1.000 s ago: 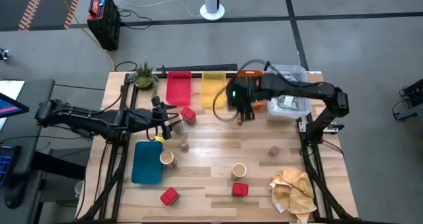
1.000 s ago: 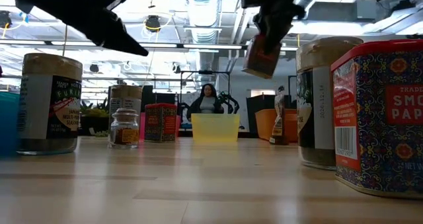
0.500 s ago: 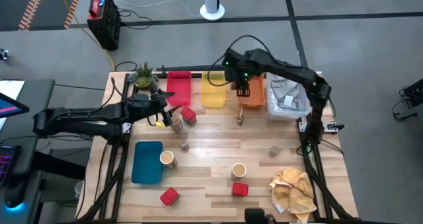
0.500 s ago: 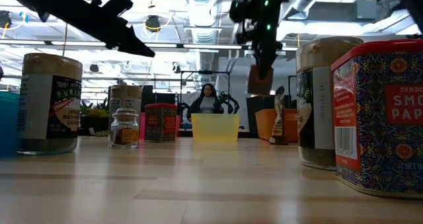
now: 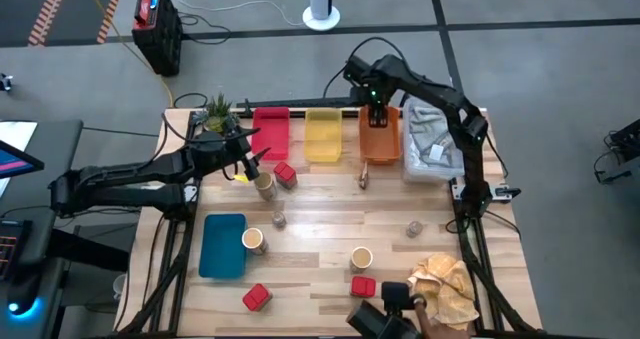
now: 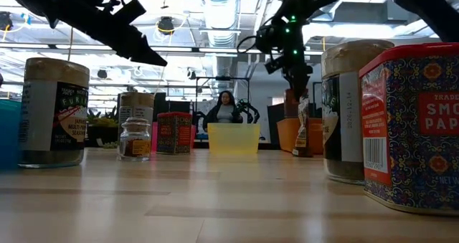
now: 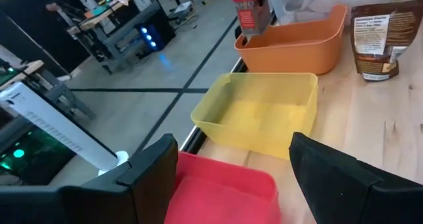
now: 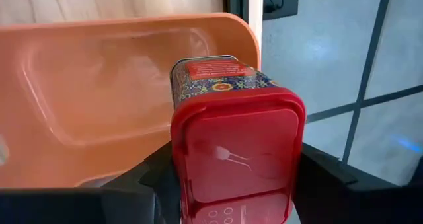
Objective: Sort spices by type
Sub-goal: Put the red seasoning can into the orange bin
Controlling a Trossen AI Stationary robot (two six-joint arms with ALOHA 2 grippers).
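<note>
Next, I release the red tin from my right gripper inside the far end of the orange tray (image 5: 382, 123) (image 8: 210, 95), near the far edge of the table.
My right gripper (image 5: 376, 115) is shut on a red boxy tin (image 8: 234, 138) above the orange tray (image 5: 380, 144) at the table's far edge. My left gripper (image 5: 246, 159) hangs open above the table beside the red tray (image 5: 270, 134), touching nothing; a tan cylinder (image 5: 265, 184) and a red tin (image 5: 285, 174) stand just near of it. Two more tan cylinders (image 5: 254, 240) (image 5: 361, 258), two red tins (image 5: 256, 297) (image 5: 362, 286) and two small glass jars (image 5: 279, 219) (image 5: 413, 228) stand on the wood. My right gripper pinches the red tin at its lid end (image 8: 234, 154), one finger (image 8: 155, 181) on each of two opposite sides. The fingers come from above, pointing down. The tin is lifted clear and hangs tilted over the orange tray (image 8: 86, 92), lid toward the wrist.
A yellow tray (image 5: 322, 136) sits between the red and orange ones; a clear bin (image 5: 437, 144) stands right of them. A brown pouch (image 5: 364, 176) stands near of the orange tray. Blue tray (image 5: 222, 244) at left, beige cloth (image 5: 445, 284) near right, plant (image 5: 217, 114) far left.
My right gripper has carried the red tin from just near of the orange tray toward the far edge and lowered it over the tray. My left gripper has shifted a little toward the far edge, staying open.
</note>
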